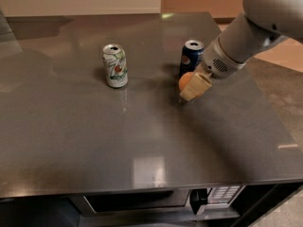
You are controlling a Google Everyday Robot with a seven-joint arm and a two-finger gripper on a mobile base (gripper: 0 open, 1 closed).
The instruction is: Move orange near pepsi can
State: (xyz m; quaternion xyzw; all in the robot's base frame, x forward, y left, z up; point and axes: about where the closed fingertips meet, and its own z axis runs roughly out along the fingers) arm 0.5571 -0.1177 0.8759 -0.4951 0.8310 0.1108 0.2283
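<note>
My gripper needs to set the orange down and let go of it on the table (201,78) in front of the pepsi can, toward my arm's side.
The orange (184,80) is a small round fruit held in my gripper (191,86), whose cream fingers are shut on it just above the dark tabletop. The pepsi can (191,56), dark blue with a silver top, stands upright right behind the orange, a little to its upper right and close to it. My white arm (255,27) reaches in from the upper right.
A white-and-green can (115,65) stands upright to the left of the middle of the grey table (142,141). A dark appliance with a control panel (222,194) sits under the front edge. The table's right edge is near the arm.
</note>
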